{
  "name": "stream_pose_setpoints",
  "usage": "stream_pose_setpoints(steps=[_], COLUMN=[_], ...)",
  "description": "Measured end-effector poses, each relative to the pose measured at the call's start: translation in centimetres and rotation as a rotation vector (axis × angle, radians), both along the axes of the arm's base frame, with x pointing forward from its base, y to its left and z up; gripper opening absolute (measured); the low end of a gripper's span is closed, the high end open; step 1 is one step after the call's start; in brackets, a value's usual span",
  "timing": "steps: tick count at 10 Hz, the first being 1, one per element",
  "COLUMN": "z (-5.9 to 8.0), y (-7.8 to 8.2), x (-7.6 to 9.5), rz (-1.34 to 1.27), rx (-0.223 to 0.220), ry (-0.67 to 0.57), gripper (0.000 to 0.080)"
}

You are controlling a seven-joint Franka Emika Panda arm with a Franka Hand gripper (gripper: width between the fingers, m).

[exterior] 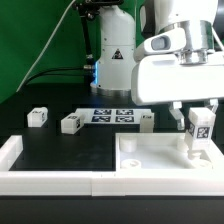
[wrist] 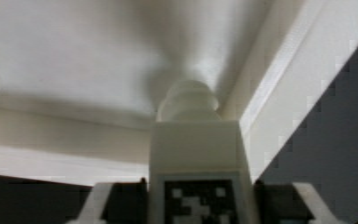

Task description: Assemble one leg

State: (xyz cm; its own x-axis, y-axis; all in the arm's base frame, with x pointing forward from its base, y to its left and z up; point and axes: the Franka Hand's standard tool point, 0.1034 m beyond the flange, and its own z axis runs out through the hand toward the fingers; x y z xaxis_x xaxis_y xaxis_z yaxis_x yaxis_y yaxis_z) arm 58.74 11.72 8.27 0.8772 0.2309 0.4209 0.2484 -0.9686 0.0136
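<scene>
Next, my gripper releases the leg in the wide white panel's inner corner point(exterior: 204, 158) point(wrist: 190, 90), near the panel's low white side.
My gripper point(exterior: 198, 133) is shut on a leg point(exterior: 200, 127), a small white post with a black-and-white tag on its side. It holds the leg upright over the right end of the wide white panel point(exterior: 155, 152); I cannot tell whether the leg's lower end touches it. In the wrist view the leg point(wrist: 197, 150) stands between the two fingers point(wrist: 108, 203), its rounded tip pointing at the panel's inner corner point(wrist: 247, 70). Three more legs lie on the black table: one point(exterior: 38, 117), another point(exterior: 72, 122) and a third point(exterior: 147, 120).
The marker board point(exterior: 112, 115) lies flat behind the loose legs. A low white wall point(exterior: 40, 178) runs along the table's front and up the exterior view's left. The robot's base point(exterior: 112, 60) stands at the back.
</scene>
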Motion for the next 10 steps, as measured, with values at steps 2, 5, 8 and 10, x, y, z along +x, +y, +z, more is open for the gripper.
stream_pose_setpoints(steps=[2, 5, 8, 10], z=[0.7, 0.8, 0.5, -0.1], y=[-0.3, -0.8, -0.6, -0.4], x=[0.1, 1.3, 2.9, 2.8], rz=[0.000, -0.003, -0.003, 0.000], rx=[-0.001, -0.002, -0.001, 0.000], ry=[-0.001, -0.014, -0.026, -0.034], gripper=[0.0288, 0.0288, 0.0288, 0.0288])
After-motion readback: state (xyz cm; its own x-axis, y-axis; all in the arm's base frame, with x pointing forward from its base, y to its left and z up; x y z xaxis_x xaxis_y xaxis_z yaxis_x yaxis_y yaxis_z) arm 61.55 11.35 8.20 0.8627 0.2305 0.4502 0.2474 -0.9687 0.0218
